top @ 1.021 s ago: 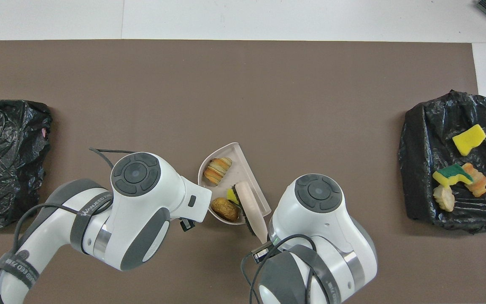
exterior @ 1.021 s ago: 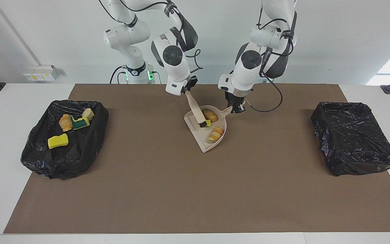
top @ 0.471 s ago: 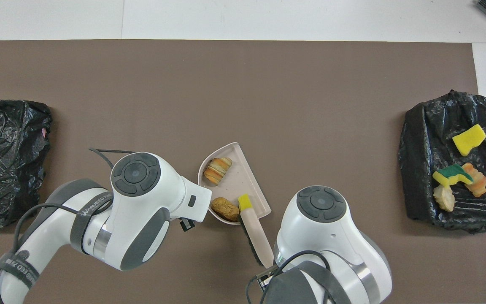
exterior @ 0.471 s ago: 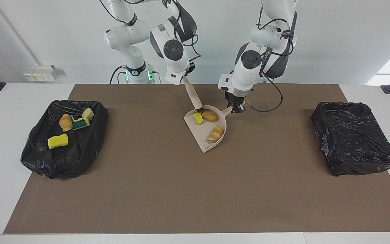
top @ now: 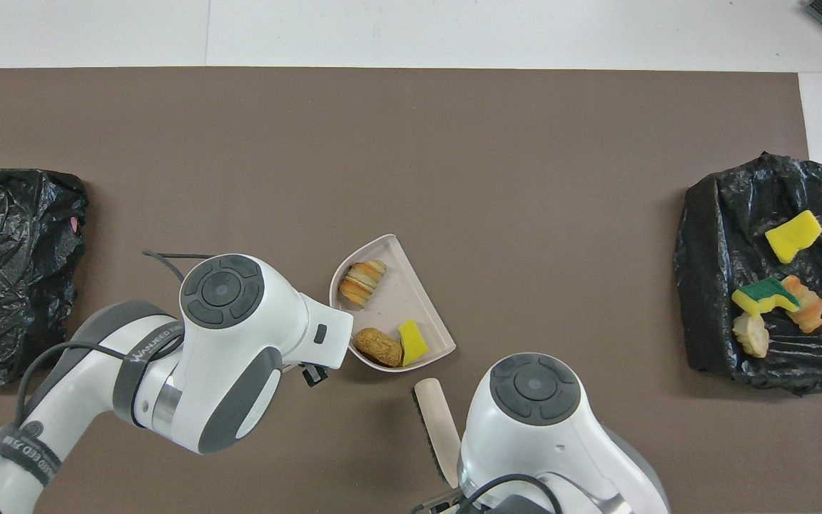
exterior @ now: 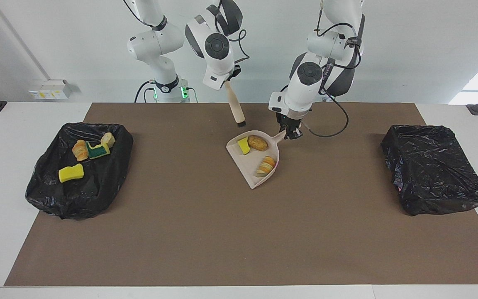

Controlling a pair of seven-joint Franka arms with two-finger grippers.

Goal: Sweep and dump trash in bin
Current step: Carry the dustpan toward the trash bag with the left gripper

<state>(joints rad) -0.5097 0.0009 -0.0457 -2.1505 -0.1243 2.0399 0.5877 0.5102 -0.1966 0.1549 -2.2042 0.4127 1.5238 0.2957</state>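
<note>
My right gripper is going to release the brush on the bare brown mat [top: 389,437] between my two arms, closer to me than the dustpan.
A beige dustpan [exterior: 250,174] [top: 404,303] sits low over the middle of the brown mat. It holds trash: a yellow sponge chunk [exterior: 244,145] [top: 412,341], a bread roll [exterior: 258,143] [top: 378,347] and a croissant [exterior: 265,165] [top: 362,283]. My left gripper [exterior: 292,133] is shut on the dustpan's handle. My right gripper [exterior: 225,83] is shut on the handle of a brush [exterior: 235,107] [top: 436,428], which hangs bristles down in the air over the mat, clear of the pan. A black-lined bin [exterior: 48,187] [top: 711,321] at the right arm's end holds more trash.
A second black-lined bin [exterior: 434,170] [top: 11,264] stands at the left arm's end of the table. The brown mat [exterior: 222,241] covers most of the white table.
The right arm lifted the brush up out of the dustpan and back toward the robots, leaving the yellow sponge in the pan. The dustpan shifted slightly.
</note>
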